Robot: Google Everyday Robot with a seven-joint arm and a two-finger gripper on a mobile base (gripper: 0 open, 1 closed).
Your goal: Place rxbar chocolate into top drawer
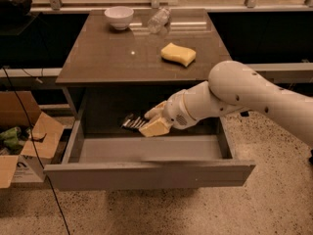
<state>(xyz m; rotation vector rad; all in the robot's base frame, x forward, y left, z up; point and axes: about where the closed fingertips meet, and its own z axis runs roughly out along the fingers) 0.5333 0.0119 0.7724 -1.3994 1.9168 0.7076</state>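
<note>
My gripper needs to let go of the rxbar chocolate on the middle of the top drawer's bottom (151, 149), behind the grey front panel.
The top drawer (146, 174) is pulled open below the brown-topped table (107, 58); its grey front panel faces me. My gripper (149, 123) is inside the drawer opening, held well above the drawer's floor. It is shut on the rxbar chocolate (132, 123), a flat black bar with pale lettering that sticks out to the left of the cream-coloured fingers (155, 127). The white arm reaches in from the right.
A yellow sponge (178, 54), a white bowl (119, 17) and a clear plastic bottle (159, 19) lie on the tabletop. An open cardboard box (22, 146) stands on the floor at the left. A black cable (29, 131) hangs near the drawer's left corner.
</note>
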